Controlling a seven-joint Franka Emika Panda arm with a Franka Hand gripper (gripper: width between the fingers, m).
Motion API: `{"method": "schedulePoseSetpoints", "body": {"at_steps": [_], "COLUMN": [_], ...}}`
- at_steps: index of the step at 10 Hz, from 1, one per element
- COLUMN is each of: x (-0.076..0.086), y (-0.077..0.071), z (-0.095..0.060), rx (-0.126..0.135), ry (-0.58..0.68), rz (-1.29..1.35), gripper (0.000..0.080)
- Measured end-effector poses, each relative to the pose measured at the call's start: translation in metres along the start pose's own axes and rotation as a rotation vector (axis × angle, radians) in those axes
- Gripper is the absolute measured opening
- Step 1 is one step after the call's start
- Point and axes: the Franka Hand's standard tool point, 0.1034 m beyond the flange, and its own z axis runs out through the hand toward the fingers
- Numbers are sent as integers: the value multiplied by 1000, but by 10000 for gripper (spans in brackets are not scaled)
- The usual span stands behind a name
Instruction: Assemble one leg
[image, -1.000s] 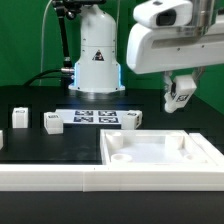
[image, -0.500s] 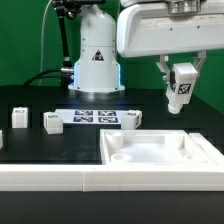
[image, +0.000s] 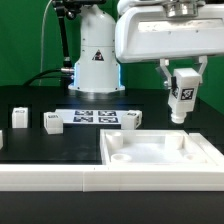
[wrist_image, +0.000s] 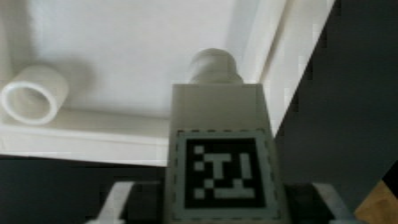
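Next, I let go of the white leg so it stands upright in the tray's near corner (image: 196, 151) below my gripper, beside the front rim.
My gripper (image: 182, 80) is shut on a white leg (image: 181, 92). It holds the leg upright in the air above the front right corner of the large white tray-like piece (image: 205, 150). The leg's black-and-white tag faces the camera. In the wrist view the leg (wrist_image: 221, 110) fills the middle, tag toward the camera, between my fingers (wrist_image: 119, 200). Its round tip hangs over the tray's rim (wrist_image: 267, 70). A round socket (wrist_image: 32, 95) shows in one tray corner.
Three more white legs lie on the black table: one (image: 18, 117) at the exterior view's left, one (image: 52, 122) beside it, one (image: 131, 119) behind the tray. The marker board (image: 92, 116) lies in front of the robot base (image: 97, 55).
The gripper has turned, so the held leg went from tilted to upright, and it has shifted a little toward the exterior view's right. The loose legs and tray have not moved.
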Motion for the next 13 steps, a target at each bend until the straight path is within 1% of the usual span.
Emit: {"method": "schedulePoseSetpoints", "body": {"at_steps": [2,3,5,6,7,8,10,13], "x": [30,33,33,36,34,26,24,16], "y": [-2,0,-1,1,2,2,4,4], "z": [8,15,13,13,15,21,29,43], "rx": [8,7,4,-1,-11,-9,-8,-5], "ry": [30,43,56,93,138,120,112,92], "rz": [-7,-15,-16,-17,-17,-16,-12,-9], "gripper": [291,291,291,291,291,291,291,291]}}
